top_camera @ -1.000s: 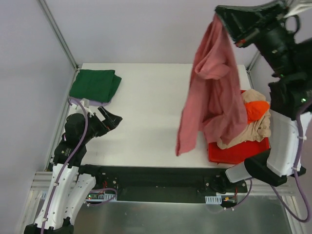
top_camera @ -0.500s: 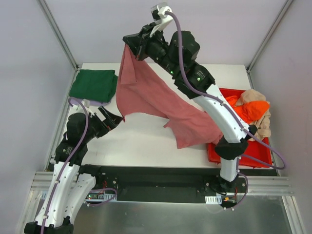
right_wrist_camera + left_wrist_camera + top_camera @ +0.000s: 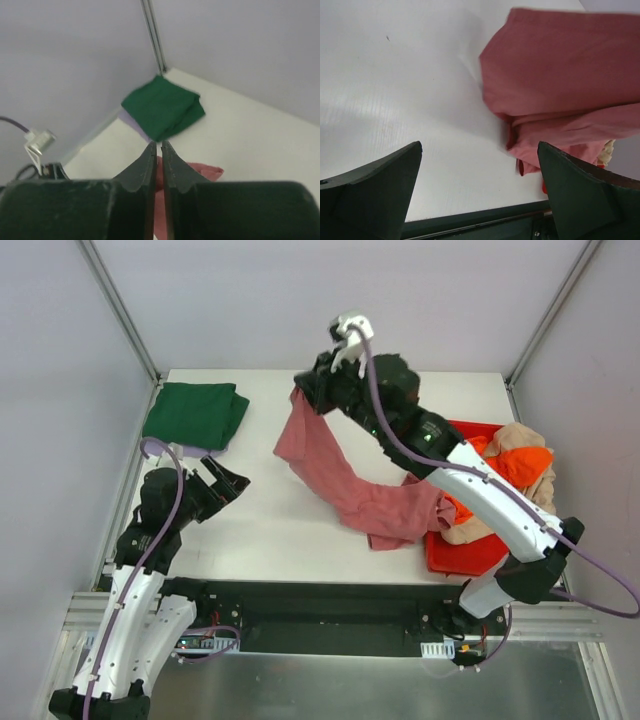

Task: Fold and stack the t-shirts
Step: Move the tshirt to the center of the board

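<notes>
The raised end [image 3: 287, 442] [image 3: 492, 70] of the rose-red t-shirt is held between my right gripper's fingers, opposite the end by the red bin. My left gripper grabs it next.
My right gripper [image 3: 303, 392] is shut on the rose-red t-shirt [image 3: 345, 485] and holds one end up over the table's middle; the rest trails down and right to the red bin. The shirt shows below the shut fingers in the right wrist view [image 3: 200, 174] and at the upper right of the left wrist view [image 3: 555, 85]. A folded dark green t-shirt [image 3: 195, 415] lies at the far left corner on a pale lilac one [image 3: 131, 121]. Orange [image 3: 525, 465] and beige [image 3: 515, 515] shirts are heaped in the bin. My left gripper [image 3: 232, 483] is open and empty, low at the left.
The red plastic bin [image 3: 480, 552] stands at the table's right front edge. Grey walls and metal frame posts [image 3: 120, 310] close in the table at the back and sides. The black front rail [image 3: 320, 600] runs along the near edge.
My right arm has swung the rose-red shirt from high above the bin leftward over the table, then lowered it so the cloth drapes onto the surface. The left arm has not moved.
</notes>
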